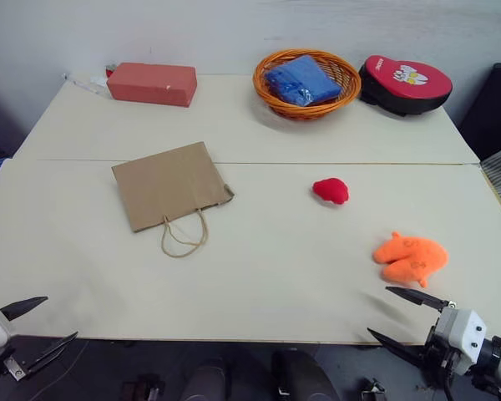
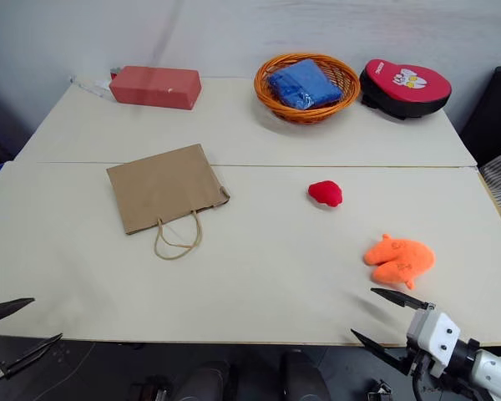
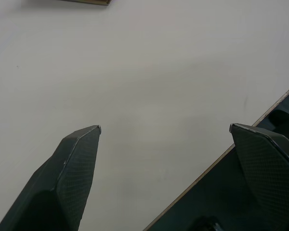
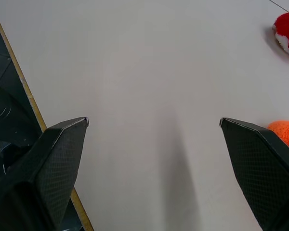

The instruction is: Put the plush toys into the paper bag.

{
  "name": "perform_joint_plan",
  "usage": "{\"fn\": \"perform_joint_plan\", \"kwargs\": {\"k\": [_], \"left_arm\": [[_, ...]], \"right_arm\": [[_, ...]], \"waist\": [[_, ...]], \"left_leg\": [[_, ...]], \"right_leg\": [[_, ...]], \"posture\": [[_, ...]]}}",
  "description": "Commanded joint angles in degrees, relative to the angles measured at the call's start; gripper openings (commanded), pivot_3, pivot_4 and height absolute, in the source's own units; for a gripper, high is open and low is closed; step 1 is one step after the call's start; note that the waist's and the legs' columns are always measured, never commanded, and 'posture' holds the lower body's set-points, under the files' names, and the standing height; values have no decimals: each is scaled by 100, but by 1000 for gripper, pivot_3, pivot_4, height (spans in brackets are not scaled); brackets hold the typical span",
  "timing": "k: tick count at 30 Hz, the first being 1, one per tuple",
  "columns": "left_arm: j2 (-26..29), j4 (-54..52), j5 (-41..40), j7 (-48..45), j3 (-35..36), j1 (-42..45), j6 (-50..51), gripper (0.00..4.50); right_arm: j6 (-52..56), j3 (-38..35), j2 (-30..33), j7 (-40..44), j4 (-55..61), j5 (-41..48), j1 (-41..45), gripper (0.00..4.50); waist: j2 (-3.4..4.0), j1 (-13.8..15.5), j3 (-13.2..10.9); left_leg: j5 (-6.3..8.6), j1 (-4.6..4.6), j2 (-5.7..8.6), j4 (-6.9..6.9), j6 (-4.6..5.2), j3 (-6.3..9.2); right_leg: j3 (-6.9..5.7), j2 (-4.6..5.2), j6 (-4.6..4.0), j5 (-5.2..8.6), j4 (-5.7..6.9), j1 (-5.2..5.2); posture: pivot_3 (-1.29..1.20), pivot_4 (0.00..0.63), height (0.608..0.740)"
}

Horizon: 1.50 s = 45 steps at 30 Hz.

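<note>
I next should close my left gripper on the outer bend of the paper bag's cord handle (image 1: 197, 244), to lift the flat bag.
The brown paper bag (image 1: 170, 184) lies flat on the cream table (image 1: 267, 276), left of centre, its cord handles toward the front edge. A small red plush toy (image 1: 331, 190) rests right of centre. The orange plush toy (image 1: 411, 257) lies nearer the front right. My right gripper (image 1: 388, 313) hangs open at the table's front right edge, just short of the orange toy, nothing between its fingers. Open and empty too, my left gripper (image 1: 46, 320) hovers at the front left edge, well away from the bag.
Along the back stand a red brick-shaped block (image 1: 151, 83), an orange woven basket (image 1: 306, 82) holding a blue cloth bundle (image 1: 302, 79), and a red-and-black paw-print pad (image 1: 404, 83). A seam (image 1: 384, 164) crosses the table between the bag and the back row.
</note>
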<state>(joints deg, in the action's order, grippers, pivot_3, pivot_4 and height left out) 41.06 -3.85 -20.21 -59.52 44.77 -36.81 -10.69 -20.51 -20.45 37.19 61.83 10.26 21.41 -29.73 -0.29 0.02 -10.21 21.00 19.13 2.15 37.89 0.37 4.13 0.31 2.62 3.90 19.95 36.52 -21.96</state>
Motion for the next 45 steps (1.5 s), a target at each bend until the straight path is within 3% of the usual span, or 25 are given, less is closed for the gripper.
{"fn": "perform_joint_plan", "kwargs": {"k": [1,9,14,19,26,33,36,45], "left_arm": [[8,-133,-116,-5,109,-74,1,4500],[138,-256,-573,-16,155,110,624,4500],[491,-686,-1236,-53,56,340,1886,4500],[935,-1194,-1161,-69,-410,1105,2159,4500],[1395,-905,1,-242,-2439,3076,1401,4500],[924,265,995,-198,-3985,4961,574,4500],[787,704,1182,-224,-4254,5368,279,3858],[559,1678,1283,-491,-4620,6227,-208,992]], "right_arm": [[-202,8,-73,-39,-87,-9,-7,4475],[-57,276,-88,-258,173,10,93,4475],[548,484,-283,-828,955,262,292,4475],[1211,752,-566,-1132,1751,1173,823,4475],[1532,1240,-682,-1512,2092,917,1590,4475],[1748,1407,-678,-1727,2146,740,1882,4475],[1802,1391,-664,-1791,2188,685,1862,4500],[1524,1155,-683,-1712,2033,517,1293,4500]], "waist": [[0,-1,0],[2,-1,-1],[2,-2,-1],[9,3,0],[10,1,0],[10,-5,1],[9,-29,1],[8,13,1]], "left_leg": [[0,0,0,0,0,0],[0,-1,0,0,-1,0],[0,-1,0,0,-3,3],[-3,-1,1,7,-8,4],[-23,9,7,6,-48,4],[-40,47,6,14,-64,-2],[-42,47,6,16,-63,-4],[-45,53,9,27,-58,-3]], "right_leg": [[0,0,0,0,-1,0],[-1,0,0,0,0,1],[-3,-2,1,0,2,0],[-3,-2,3,-2,9,0],[-2,-3,7,-4,7,-12],[1,-13,7,-4,47,-65],[5,-14,7,-4,51,-66],[4,-11,8,-4,56,-67]], "posture": [[0,150,740],[0,150,740],[0,150,740],[0,150,740],[0,150,740],[0,150,740],[0,150,740],[0,150,740]]}}
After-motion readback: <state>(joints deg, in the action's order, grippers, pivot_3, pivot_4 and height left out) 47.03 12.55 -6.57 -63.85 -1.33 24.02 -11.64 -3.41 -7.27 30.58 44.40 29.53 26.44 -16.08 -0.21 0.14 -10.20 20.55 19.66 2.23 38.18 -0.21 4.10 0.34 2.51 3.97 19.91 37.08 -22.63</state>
